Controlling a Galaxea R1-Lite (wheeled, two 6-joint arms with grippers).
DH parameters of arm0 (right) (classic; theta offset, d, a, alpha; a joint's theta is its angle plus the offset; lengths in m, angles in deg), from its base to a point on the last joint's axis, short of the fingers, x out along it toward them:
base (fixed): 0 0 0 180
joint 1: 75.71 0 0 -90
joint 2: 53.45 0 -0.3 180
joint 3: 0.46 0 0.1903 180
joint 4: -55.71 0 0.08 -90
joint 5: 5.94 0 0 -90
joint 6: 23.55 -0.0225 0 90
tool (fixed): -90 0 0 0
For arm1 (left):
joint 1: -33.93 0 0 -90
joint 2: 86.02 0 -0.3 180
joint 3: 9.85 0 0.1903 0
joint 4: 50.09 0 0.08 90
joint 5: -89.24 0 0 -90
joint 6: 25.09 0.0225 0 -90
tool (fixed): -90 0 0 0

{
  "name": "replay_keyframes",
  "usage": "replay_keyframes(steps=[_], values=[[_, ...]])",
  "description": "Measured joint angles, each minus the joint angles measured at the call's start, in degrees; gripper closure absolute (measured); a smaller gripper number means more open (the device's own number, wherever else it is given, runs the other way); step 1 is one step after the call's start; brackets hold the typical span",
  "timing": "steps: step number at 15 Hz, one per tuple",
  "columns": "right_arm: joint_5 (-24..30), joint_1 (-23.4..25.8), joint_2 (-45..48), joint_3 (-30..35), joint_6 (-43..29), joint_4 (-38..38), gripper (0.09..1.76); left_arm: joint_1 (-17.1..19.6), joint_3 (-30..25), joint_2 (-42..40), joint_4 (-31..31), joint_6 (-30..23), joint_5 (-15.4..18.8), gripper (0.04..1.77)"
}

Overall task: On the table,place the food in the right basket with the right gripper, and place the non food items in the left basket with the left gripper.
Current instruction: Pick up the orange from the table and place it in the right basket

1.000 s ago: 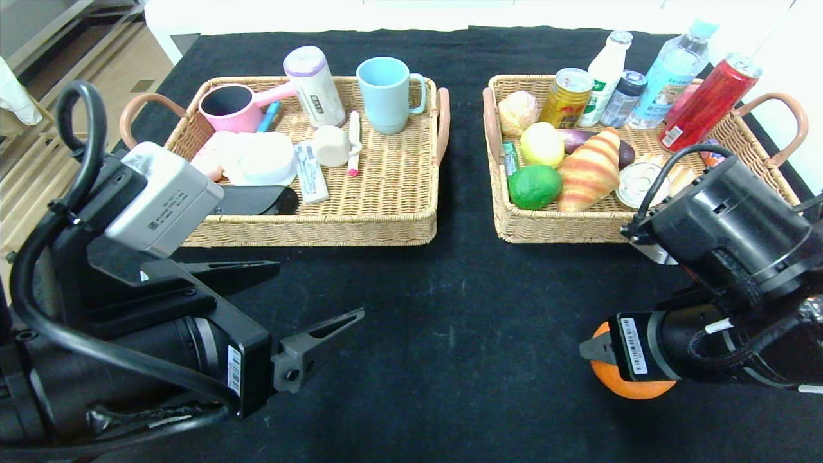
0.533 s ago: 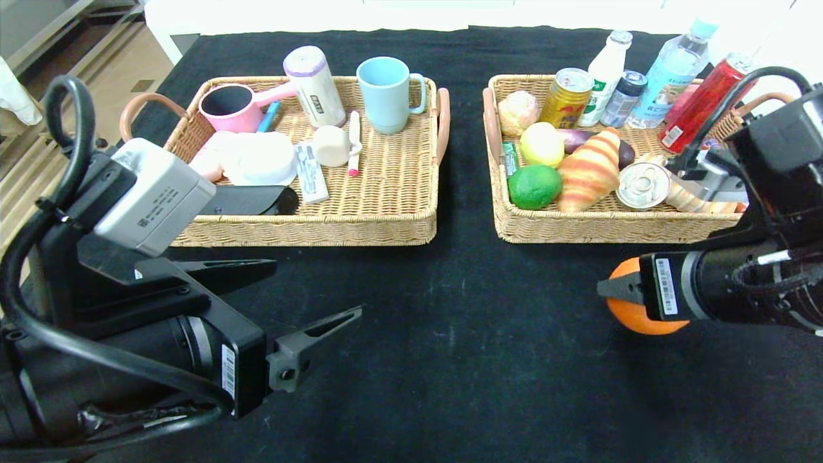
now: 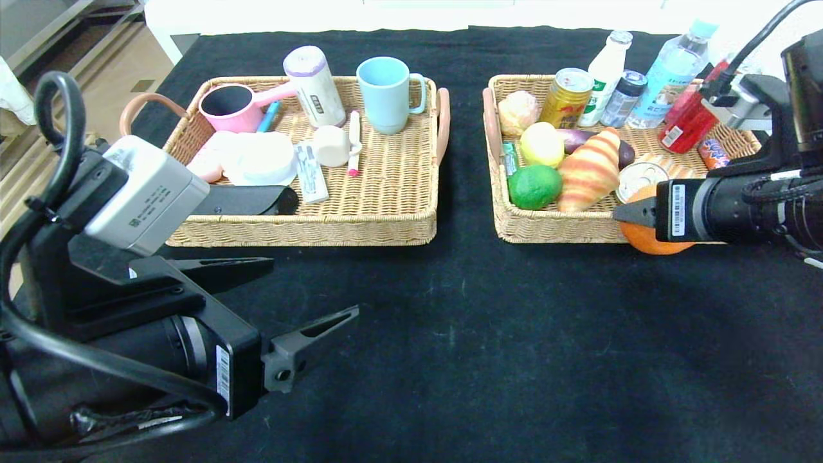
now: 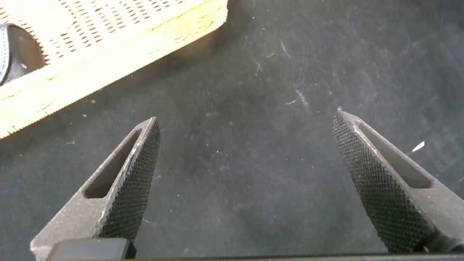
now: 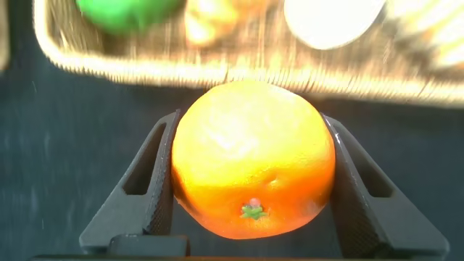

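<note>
Next, I set the orange down with my right gripper in the basket [image 3: 651, 140] between the tin and the red can.
My right gripper [image 3: 633, 215] is shut on an orange [image 3: 646, 236] and holds it in the air just in front of the right basket's near wall [image 3: 559, 226]. In the right wrist view the orange [image 5: 252, 161] sits between both fingers [image 5: 148, 181], with the basket rim [image 5: 239, 69] just beyond it. The right basket holds a green lime [image 3: 534, 186], a croissant [image 3: 589, 168], a tin [image 3: 640, 179], cans and bottles. My left gripper [image 3: 302, 302] is open and empty above the black table, in front of the left basket [image 3: 308, 228]; its open fingers [image 4: 130, 174] show over bare cloth.
The left basket holds a pink pot [image 3: 233, 106], a blue mug [image 3: 387, 93], a white tumbler [image 3: 315, 87], a white bowl [image 3: 260, 157] and a black case [image 3: 254, 200]. A red can [image 3: 688, 116] leans at the right basket's far corner. Black tablecloth [image 3: 463, 334] lies between the arms.
My right gripper has lifted the orange from the table's near right and carried it away from me, up to the right basket's near wall. The left arm has barely moved.
</note>
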Motion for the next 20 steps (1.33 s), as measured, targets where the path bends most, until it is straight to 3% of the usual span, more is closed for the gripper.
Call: replay_keyframes(steps=[5, 16, 20], values=[[-2.7, 2.2, -1.5, 0.3, 4.5, 11.9, 0.62, 0.0, 0.0, -0.1, 0.0, 0.0, 0.0, 0.09], [-2.7, 9.5, -10.8, 2.1, 13.8, 45.4, 0.62, 0.0, 0.0, -0.1, 0.0, 0.0, 0.0, 0.09], [-2.4, 12.5, -15.3, 1.8, 14.4, 50.6, 0.62, 0.0, 0.0, -0.2, 0.0, 0.0, 0.0, 0.09]])
